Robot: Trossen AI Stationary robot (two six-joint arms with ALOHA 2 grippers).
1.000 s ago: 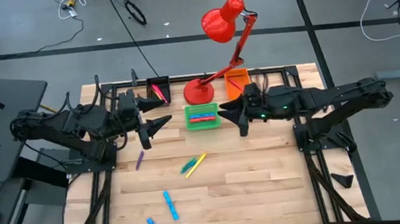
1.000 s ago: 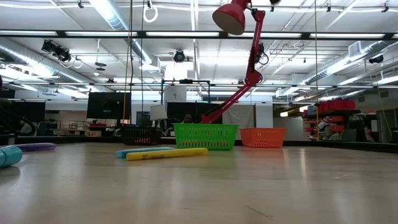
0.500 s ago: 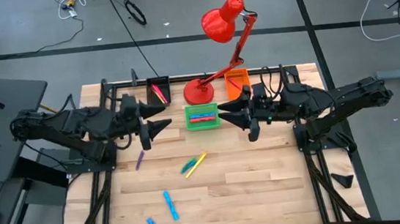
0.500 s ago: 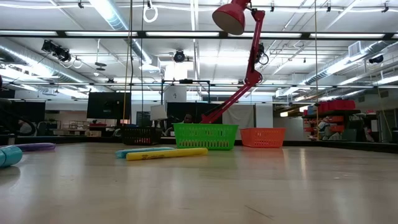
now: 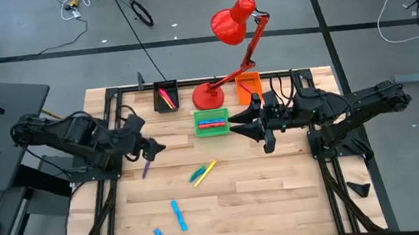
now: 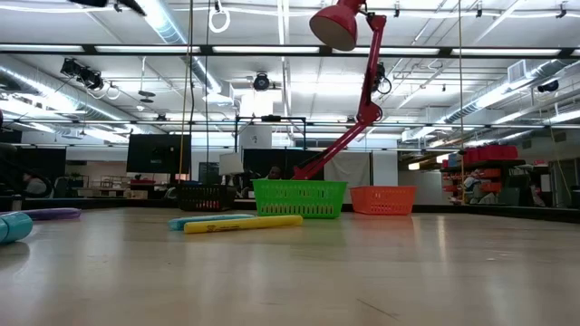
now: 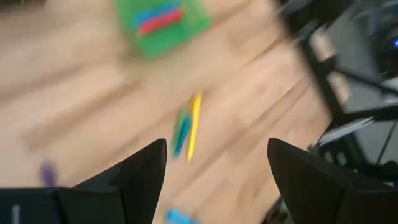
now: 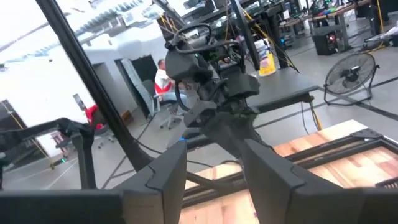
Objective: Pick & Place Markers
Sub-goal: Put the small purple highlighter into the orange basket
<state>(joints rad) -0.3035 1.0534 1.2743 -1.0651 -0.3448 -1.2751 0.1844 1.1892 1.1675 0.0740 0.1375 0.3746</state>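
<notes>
Next, I move my left gripper to the purple marker's near half [image 5: 146, 171] [image 7: 48, 178], just past its middle, and close it there.
Loose markers lie flat on the wooden table: a purple marker [image 5: 146, 167], a yellow and teal pair [image 5: 203, 172] and two blue markers [image 5: 178, 215] toward the near edge. More markers lie in the green bin [image 5: 211, 123] and the black bin [image 5: 165, 97]. My left gripper [image 5: 153, 147] hangs open, tipped down, well above and beside the purple marker. In its wrist view [image 7: 217, 146] the yellow and teal pair [image 7: 188, 127] show between the fingers. My right gripper [image 5: 248, 129] is open, held level just right of the green bin, holding nothing [image 8: 214, 158].
A red desk lamp [image 5: 231, 23] stands on its base [image 5: 208, 96] behind the green bin, and its arm leans over the orange bin [image 5: 247, 88]. The black frame rails run along the table's far edge and sides. Bare wood lies right of the yellow and teal pair.
My left gripper has swung from beside the green bin toward the table's left and near edge, tipping down over the purple marker. My right gripper has edged slightly toward the near edge. The markers have not moved.
</notes>
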